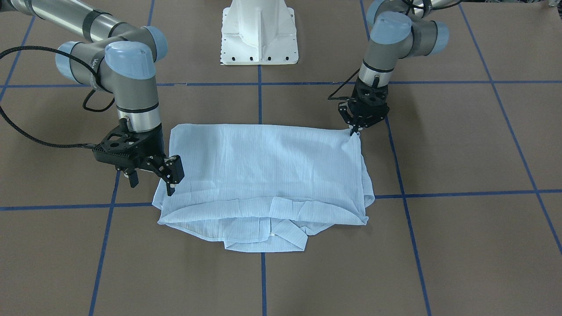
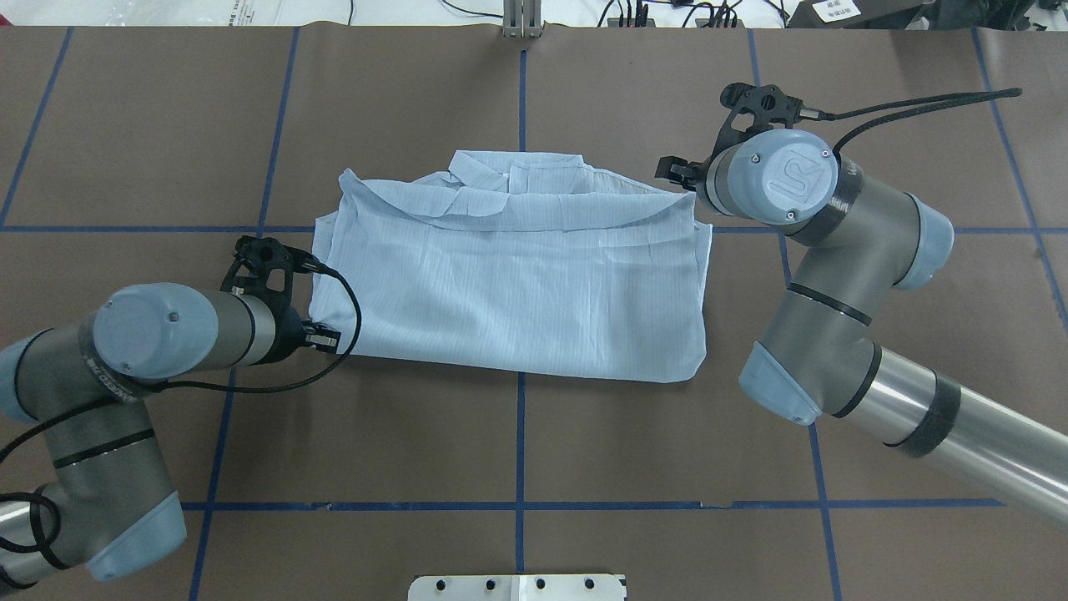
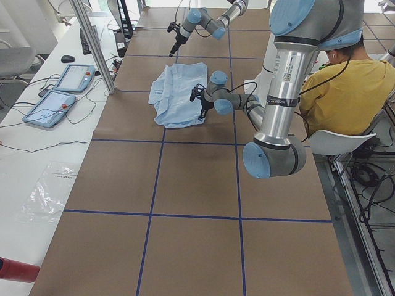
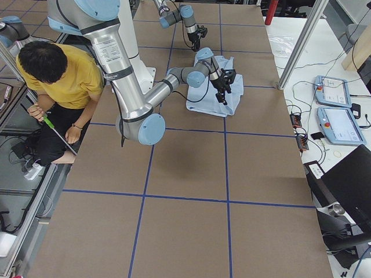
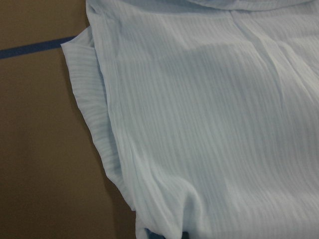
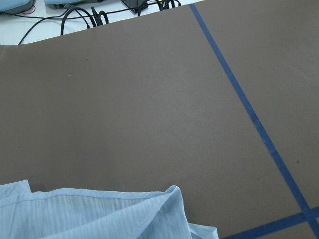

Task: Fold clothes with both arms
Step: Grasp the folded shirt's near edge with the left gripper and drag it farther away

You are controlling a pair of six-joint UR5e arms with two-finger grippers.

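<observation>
Next, I let go of the shirt's corner with my left gripper just past the slanting blue tape (image 1: 444, 291), far away from the white pedestal base.
The light blue striped shirt (image 1: 263, 175) (image 2: 509, 284) lies folded in a rough rectangle on the brown table, collar on the side away from the robot. My left gripper (image 1: 355, 130) is shut on the shirt's near corner, low at the table; it also shows in the overhead view (image 2: 324, 336). The left wrist view is filled with the shirt's fabric (image 5: 209, 129). My right gripper (image 1: 151, 184) is open at the shirt's opposite side edge, one fingertip (image 1: 170, 189) at the cloth, the other over bare table. In the right wrist view the shirt's corner (image 6: 99, 211) sits at the bottom; no fingers show.
The white pedestal base (image 1: 259, 39) stands at the robot's side of the table. Blue tape lines (image 1: 262, 101) cross the brown surface. A person in yellow (image 3: 336, 80) sits beside the table. Two teach pendants (image 3: 62, 86) lie on the side bench.
</observation>
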